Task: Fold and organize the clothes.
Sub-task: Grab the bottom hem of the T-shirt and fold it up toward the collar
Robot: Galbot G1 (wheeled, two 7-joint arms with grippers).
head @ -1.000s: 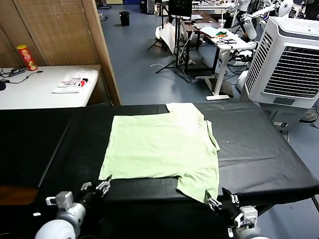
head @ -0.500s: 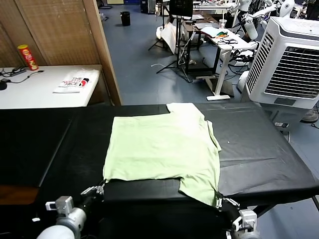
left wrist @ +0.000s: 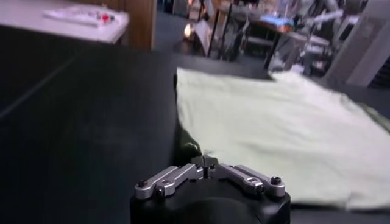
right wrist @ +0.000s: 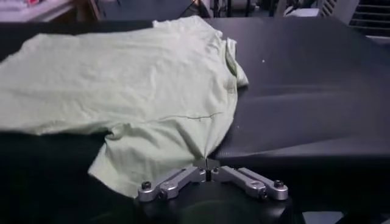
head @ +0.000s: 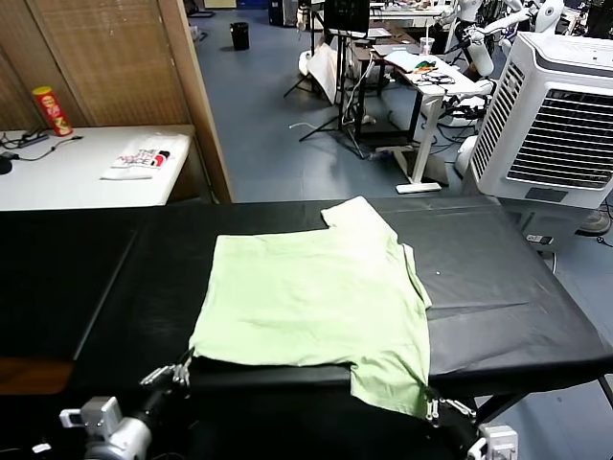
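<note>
Next, I let go of the pale green shirt's near corner with my right gripper on the shirt's body [head: 409,290] [right wrist: 229,74] next to the collar.
The pale green shirt [head: 311,292] lies on the black table [head: 508,307], with its near side lifted at the table's front edge. My left gripper [head: 182,369] is shut on the shirt's near left corner, just past that edge. In the left wrist view the left gripper [left wrist: 206,163] pinches a bunched bit of the shirt [left wrist: 274,128]. My right gripper [head: 432,410] is shut on the near right corner, where the cloth hangs over the edge. The right wrist view shows the right gripper [right wrist: 207,163] closed on a drawn-out point of the shirt [right wrist: 122,79].
A white side table [head: 57,177] at the far left carries a red can [head: 52,110] and a white printed item [head: 139,159]. A wooden partition [head: 196,96] stands behind the black table. A large white air cooler [head: 556,115] is at the right.
Both grippers have shut on the shirt's near corners and drawn back toward me. The shirt has slid nearer the front edge and its hem is pulled taut.
</note>
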